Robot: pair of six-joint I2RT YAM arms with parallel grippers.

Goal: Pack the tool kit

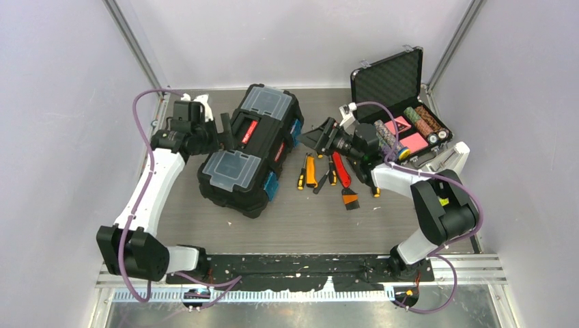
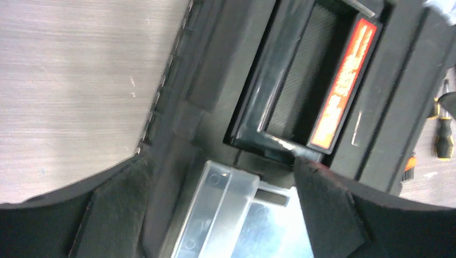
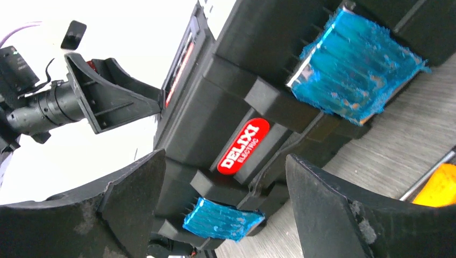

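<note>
The toolbox lies crooked under the robot's left gripper, which is over the clear lid, so that gripper should turn the toolbox straighter and take it by its handle (image 2: pixel 273 80).
The black toolbox (image 1: pixel 249 147) lies at an angle mid-table with its lid down, a red strip (image 2: pixel 344 86) on its handle and a clear lid (image 2: pixel 231 215) over a top compartment. My left gripper (image 1: pixel 225 133) is open at the box's left side, hovering over that clear lid, jaws (image 2: pixel 220 161) wide with nothing in them. My right gripper (image 1: pixel 313 137) is open just right of the box, facing its front wall, where two blue latches (image 3: pixel 357 62) (image 3: pixel 223 220) flank a red label (image 3: pixel 244 146). Yellow-and-black screwdrivers (image 1: pixel 307 171) and a red-handled tool (image 1: pixel 341 171) lie loose on the table right of the box.
An open foam-lined black case (image 1: pixel 403 102) with poker chips stands at the back right, close behind my right arm. Grey walls close in the table at the left, the right and the back. A small orange-and-black tool (image 1: pixel 350 200) lies nearer the front.
</note>
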